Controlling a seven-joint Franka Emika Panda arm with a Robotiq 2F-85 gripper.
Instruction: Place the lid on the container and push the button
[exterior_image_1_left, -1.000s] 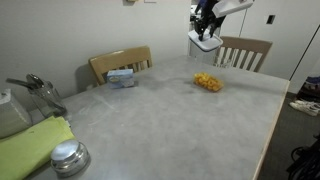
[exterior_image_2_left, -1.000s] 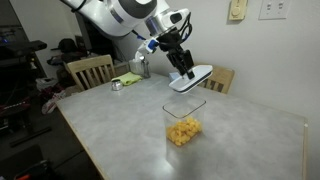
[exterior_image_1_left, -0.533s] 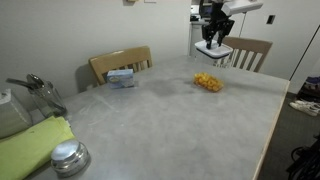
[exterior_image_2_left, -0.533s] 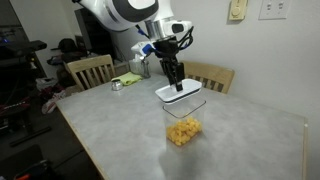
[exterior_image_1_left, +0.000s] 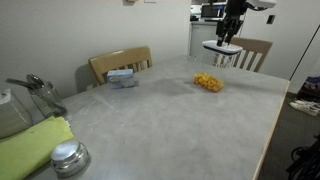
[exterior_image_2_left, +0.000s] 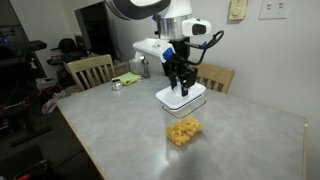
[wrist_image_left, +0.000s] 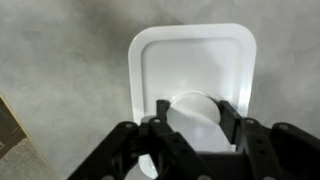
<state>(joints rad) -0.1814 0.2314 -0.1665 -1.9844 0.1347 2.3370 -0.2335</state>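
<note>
Next, I release the white lid on the rim of the clear container with orange-yellow contents (exterior_image_1_left: 213, 59).
The flat white lid (wrist_image_left: 190, 55) is held level by my gripper (wrist_image_left: 193, 108), whose fingers are shut on the round raised part at its centre. In both exterior views the gripper (exterior_image_2_left: 179, 78) (exterior_image_1_left: 229, 30) holds the lid (exterior_image_2_left: 182, 100) (exterior_image_1_left: 222, 47) over the clear container (exterior_image_2_left: 183, 122) with orange-yellow contents (exterior_image_1_left: 208, 82). The lid sits a little above the container's rim. The container itself is hidden under the lid in the wrist view.
A blue-and-white box (exterior_image_1_left: 122, 77) lies near the table's far edge. A round metal lid (exterior_image_1_left: 68, 157), a green cloth (exterior_image_1_left: 35, 145) and a jar of metal cutlery (exterior_image_1_left: 35, 90) are at one end. Wooden chairs (exterior_image_1_left: 120, 62) (exterior_image_2_left: 90, 70) (exterior_image_1_left: 246, 50) stand around the table (exterior_image_1_left: 160, 120).
My gripper has carried the lid sideways and down from higher above the container to closer over it. The lid has turned from tilted to level.
</note>
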